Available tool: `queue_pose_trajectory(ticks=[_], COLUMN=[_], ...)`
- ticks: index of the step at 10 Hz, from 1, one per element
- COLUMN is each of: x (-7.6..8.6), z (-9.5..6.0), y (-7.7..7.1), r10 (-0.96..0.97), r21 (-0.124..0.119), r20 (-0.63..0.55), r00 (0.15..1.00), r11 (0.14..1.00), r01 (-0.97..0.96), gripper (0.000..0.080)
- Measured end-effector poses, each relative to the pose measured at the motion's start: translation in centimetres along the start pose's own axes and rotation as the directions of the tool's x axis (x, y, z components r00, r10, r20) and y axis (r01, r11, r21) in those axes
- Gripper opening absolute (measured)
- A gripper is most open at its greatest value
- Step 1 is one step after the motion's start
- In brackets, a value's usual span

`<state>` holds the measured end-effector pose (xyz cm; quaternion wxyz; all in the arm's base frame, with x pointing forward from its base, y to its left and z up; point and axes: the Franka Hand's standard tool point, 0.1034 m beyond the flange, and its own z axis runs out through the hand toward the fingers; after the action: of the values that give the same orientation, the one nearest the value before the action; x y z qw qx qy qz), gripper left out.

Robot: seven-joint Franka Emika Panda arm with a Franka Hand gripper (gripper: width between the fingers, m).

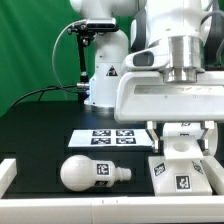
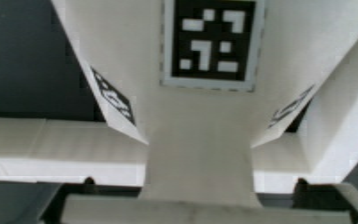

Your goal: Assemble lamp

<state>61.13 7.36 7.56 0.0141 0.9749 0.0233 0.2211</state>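
Next, I release the tagged base in the low white wall's near corner (image 1: 196, 184), where the bulb's neck points.
A white tapered part with black-and-white tags, the base (image 2: 202, 120), fills the wrist view. Its narrow end runs in between my fingers. My gripper (image 2: 194, 192) is shut on that end, a fingertip (image 2: 91, 186) showing on either side. In the exterior view the gripper (image 1: 185, 142) hangs at the right with the boxy tagged base (image 1: 180, 178) in it. The round bulb (image 1: 88, 172) lies on its side on the black table, to the exterior view's left of the base, its neck pointing right.
The marker board (image 1: 112, 138) lies flat behind the bulb. A low white wall (image 1: 100, 210) borders the table along the near edge and the left side (image 1: 6, 175). The arm's own white pedestal (image 1: 105, 80) stands at the back with a black cable beside it.
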Motion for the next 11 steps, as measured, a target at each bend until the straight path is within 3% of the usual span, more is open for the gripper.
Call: queue_pose_trajectory(ticks=[2,4,8,9,10,11], x=[-0.3,0.8,1.4,1.4,1.4,1.3], z=[1.4,2.1,2.2,2.2,2.2,2.2], y=[-0.7,-1.3,-2.2,-2.2,-2.2,-2.2], r10=[-0.002,-0.012,0.01,0.008,0.006,0.005], r21=[0.001,0.004,0.003,0.003,0.003,0.003], r20=[0.004,-0.061,-0.119,-0.118,-0.118,-0.118], r00=[1.0,0.998,0.993,0.993,0.993,0.993], r11=[1.0,1.0,1.0,1.0,1.0,1.0], r01=[0.002,0.012,-0.009,-0.007,-0.006,-0.005], gripper=[0.0531,0.0531,0.0531,0.0605,0.0605,0.067])
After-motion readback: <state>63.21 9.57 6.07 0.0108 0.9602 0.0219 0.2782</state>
